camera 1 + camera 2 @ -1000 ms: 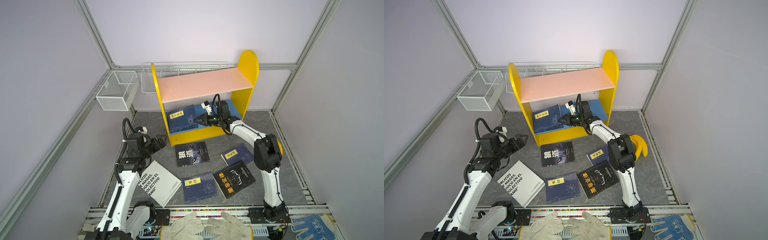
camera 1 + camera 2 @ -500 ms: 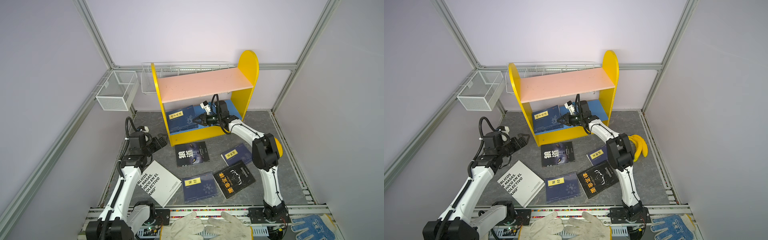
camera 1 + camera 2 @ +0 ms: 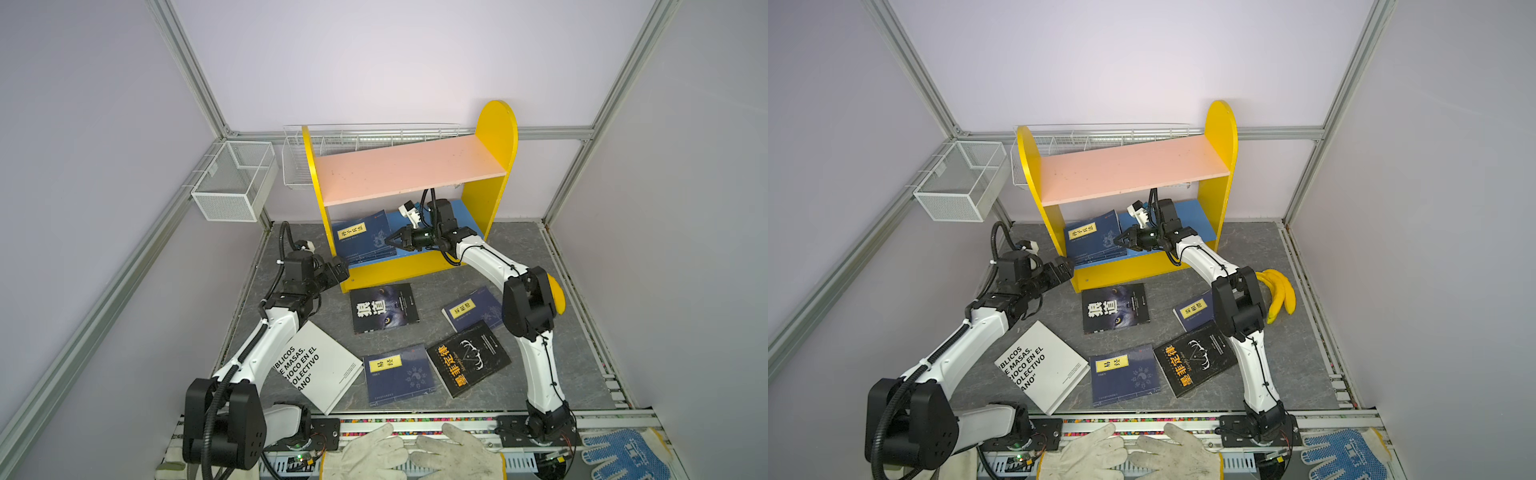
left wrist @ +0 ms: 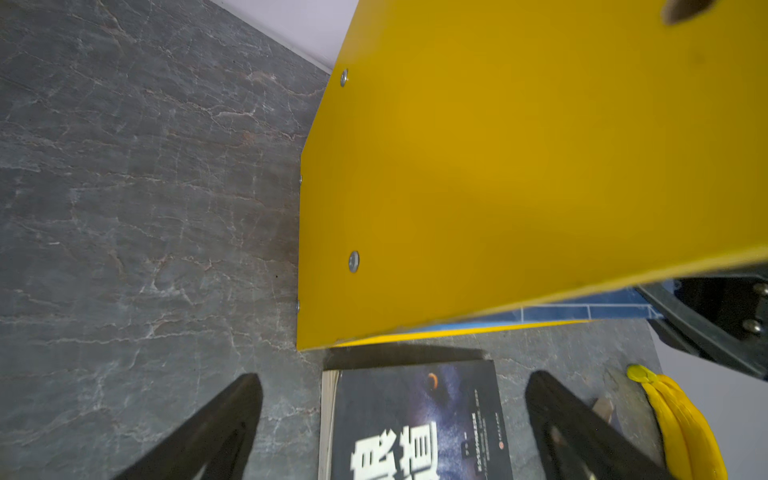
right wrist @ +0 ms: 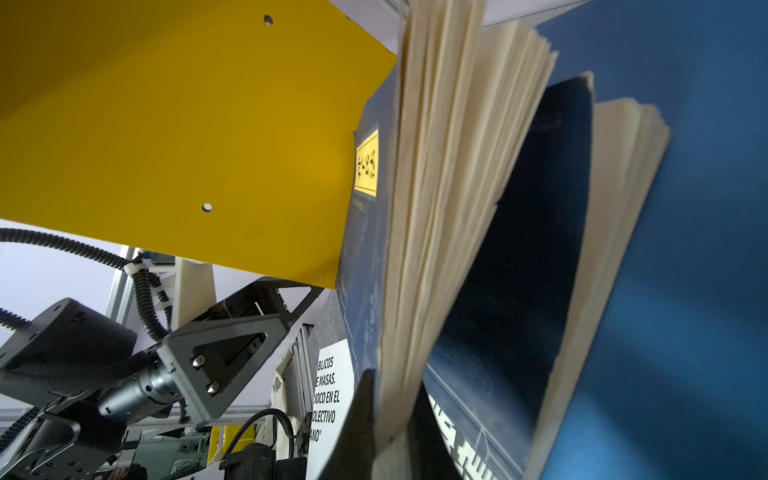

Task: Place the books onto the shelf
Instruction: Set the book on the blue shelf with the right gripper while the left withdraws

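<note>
Next, my left gripper closes on the navy book's edge [image 3: 366, 381] facing the white book, where that navy book lies between the white book and black book.
The shelf [image 3: 407, 166] [image 3: 1129, 166] stands at the back, with navy books [image 3: 361, 237] [image 3: 1092, 237] stacked on the left of its blue lower board. My right gripper [image 3: 390, 240] [image 3: 1118, 239] [image 5: 392, 386] reaches under the pink board and is shut on the fanned page edge of the top navy book [image 5: 365, 232]. My left gripper [image 3: 343, 268] [image 3: 1069, 266] [image 4: 395, 380] hangs open by the shelf's left front foot, over the black wolf book [image 3: 384, 307] [image 4: 415, 415]. A white book [image 3: 320, 365], two navy books [image 3: 397, 374] [image 3: 471, 307] and two black books [image 3: 467, 357] lie on the floor.
Two white wire baskets [image 3: 232, 183] hang on the left wall and behind the shelf. A banana bunch [image 3: 1279, 291] lies right of my right arm. White gloves [image 3: 415, 453] and a blue glove [image 3: 623, 453] rest at the front rail.
My left gripper has moved forward toward the shelf's left foot and opened a little wider. My right gripper has stayed shut on the book.
</note>
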Controlling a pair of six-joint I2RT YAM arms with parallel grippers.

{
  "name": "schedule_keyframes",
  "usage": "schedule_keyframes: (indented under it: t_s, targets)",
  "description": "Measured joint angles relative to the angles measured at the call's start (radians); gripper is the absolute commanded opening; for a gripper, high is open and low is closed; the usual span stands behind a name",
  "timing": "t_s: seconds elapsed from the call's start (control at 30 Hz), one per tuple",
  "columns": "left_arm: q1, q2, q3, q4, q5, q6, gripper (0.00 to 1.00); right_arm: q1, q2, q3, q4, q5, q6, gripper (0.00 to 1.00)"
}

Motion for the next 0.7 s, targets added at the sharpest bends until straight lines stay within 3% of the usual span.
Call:
schedule_keyframes:
  t_s: [0.3,0.7]
  targets:
    - [-0.029,0.11,0.04,0.124,-0.075,-0.008,0.99,-0.001,0.026,0.026,-0.046,0.005,-0.023,0.1]
    - [-0.054,0.2,0.048,0.158,-0.193,-0.018,1.0,-0.001,0.033,0.029,-0.057,0.023,-0.026,0.14]
